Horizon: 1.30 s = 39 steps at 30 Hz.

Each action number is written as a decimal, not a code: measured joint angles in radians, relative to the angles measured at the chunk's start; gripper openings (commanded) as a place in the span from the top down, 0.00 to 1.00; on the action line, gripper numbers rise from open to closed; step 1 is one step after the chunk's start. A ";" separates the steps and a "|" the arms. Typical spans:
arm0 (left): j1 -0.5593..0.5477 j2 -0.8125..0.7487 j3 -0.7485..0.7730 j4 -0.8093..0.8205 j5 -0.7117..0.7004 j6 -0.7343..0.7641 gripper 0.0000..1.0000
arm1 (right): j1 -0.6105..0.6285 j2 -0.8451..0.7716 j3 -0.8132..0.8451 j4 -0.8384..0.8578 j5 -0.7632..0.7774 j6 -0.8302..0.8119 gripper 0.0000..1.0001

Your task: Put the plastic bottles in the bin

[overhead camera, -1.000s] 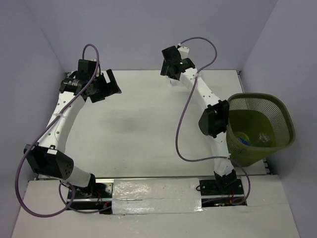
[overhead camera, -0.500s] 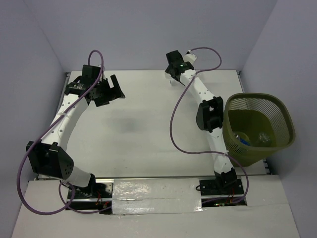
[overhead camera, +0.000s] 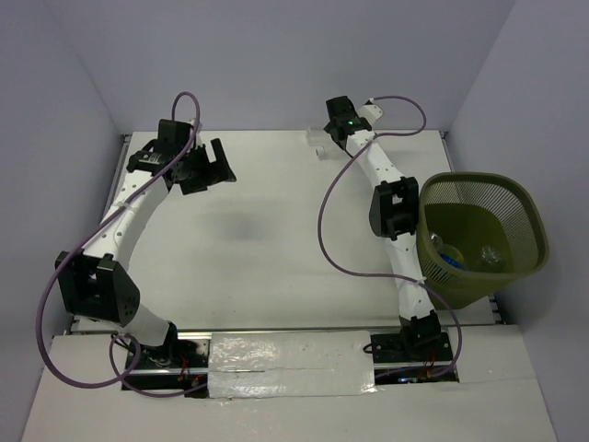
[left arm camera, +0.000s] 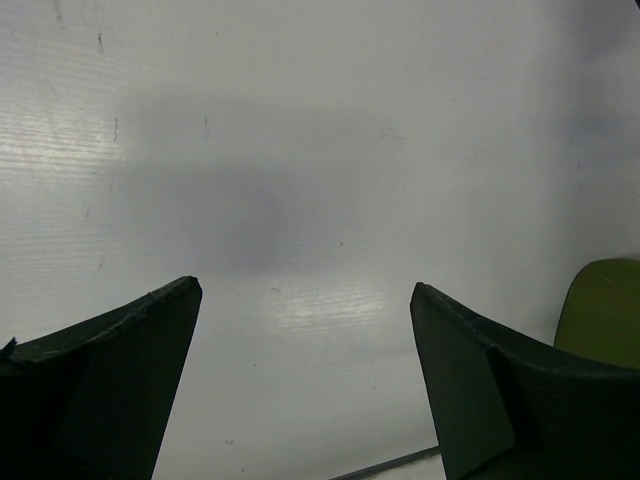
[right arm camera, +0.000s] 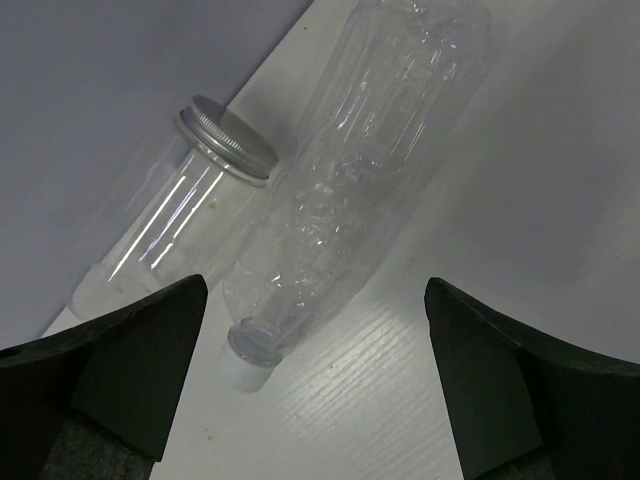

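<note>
The robot's right gripper needs to close on the shoulder (overhead camera: 330,146) (right arm camera: 293,272) of the clear plastic bottle, behind the bottle's white cap.
A clear unlabelled plastic bottle (right arm camera: 365,170) with a white cap lies on the white table by the back wall. It shows faintly in the top view (overhead camera: 318,145). My right gripper (right arm camera: 312,290) is open just above it, with the cap end between its fingers (right arm camera: 130,370) and not touching them. In the top view my right gripper (overhead camera: 329,133) is at the back centre. The olive-green mesh bin (overhead camera: 529,216) stands at the right and holds a blue-labelled bottle (overhead camera: 451,259) and a clear one (overhead camera: 492,256). My left gripper (overhead camera: 210,166) is open and empty over bare table (left arm camera: 305,288).
A clear jar (right arm camera: 170,225) with a silver screw lid lies against the back wall, touching the bottle's left side. The pale grey walls close in the table at the back and sides. A corner of the bin (left arm camera: 605,305) shows in the left wrist view.
My right wrist has shifted to the right along the back wall and the arm has straightened. My left gripper has moved a little to the right.
</note>
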 measured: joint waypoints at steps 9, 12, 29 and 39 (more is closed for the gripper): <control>0.000 0.049 0.000 0.008 0.011 0.002 0.01 | -0.012 0.035 0.001 0.021 0.001 0.015 0.03; 0.000 0.049 0.000 0.011 0.011 0.002 0.01 | -0.012 0.035 0.001 0.021 0.000 0.027 0.03; 0.000 0.049 0.000 0.015 0.015 0.002 0.01 | -0.027 0.040 -0.007 0.003 -0.045 0.074 0.04; 0.000 0.049 -0.015 0.024 0.016 0.002 0.01 | -0.043 0.053 -0.010 0.000 -0.079 0.077 0.05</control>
